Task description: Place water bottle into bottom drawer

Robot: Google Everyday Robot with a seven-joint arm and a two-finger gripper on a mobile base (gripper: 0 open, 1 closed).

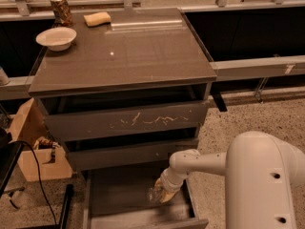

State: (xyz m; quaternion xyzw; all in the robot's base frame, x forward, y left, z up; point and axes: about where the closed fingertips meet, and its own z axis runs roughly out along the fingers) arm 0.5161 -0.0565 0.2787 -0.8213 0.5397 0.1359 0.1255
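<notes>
My gripper is going to let go of the water bottle. It will leave it on the bottom drawer's grey bottom, just off its middle [153, 204] toward my arm.
The bottom drawer [119, 202] stands pulled open under the cabinet, its flat grey floor showing. My gripper [162, 193] hangs at the end of the white arm [200, 163], down inside the drawer's right part, just above the floor. It holds the water bottle [154, 193], a small clear plastic bottle that sticks out to the left of the fingers, low over the drawer floor. Whether the bottle touches the floor I cannot tell.
The scratched upper drawer [128, 120] and the plain middle drawer [128, 151] are above. On the cabinet top stand a white bowl [56, 37], a patterned can [61, 9] and a yellow sponge [96, 18]. A cardboard box [33, 144] and a black cable [40, 180] are at the left.
</notes>
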